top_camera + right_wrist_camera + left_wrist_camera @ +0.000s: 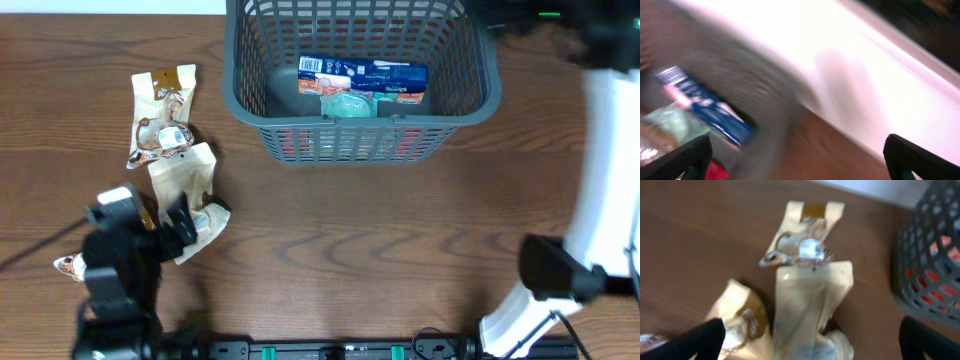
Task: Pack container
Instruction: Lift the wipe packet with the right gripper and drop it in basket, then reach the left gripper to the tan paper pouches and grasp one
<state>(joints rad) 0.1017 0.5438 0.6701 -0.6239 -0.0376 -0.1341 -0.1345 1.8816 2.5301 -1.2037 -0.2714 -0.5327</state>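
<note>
The middle beige snack pouch is just in front of the farther-back pouch. Next, my left gripper needs to close on the central part [193,197] [802,311] of that middle pouch.
The dark grey lattice basket [360,140] stands at the table's far middle. It holds a blue packet [375,75], a teal packet [345,100] and something red [400,148] at the bottom. Three beige snack pouches lie at the left: one [160,115] farther back, one [182,178] in the middle and one [740,320] partly under it. My left gripper [810,347] is open just above the near pouches [812,295], holding nothing. My right gripper [800,162] is open and empty by the basket's far right corner [765,100]; its view is blurred.
A small clear wrapped snack [68,265] lies at the near left beside my left arm. The basket's side [930,255] shows at the right of the left wrist view. My right arm's white link [605,150] runs along the right side of the table. A white wall [865,60] lies behind the table.
</note>
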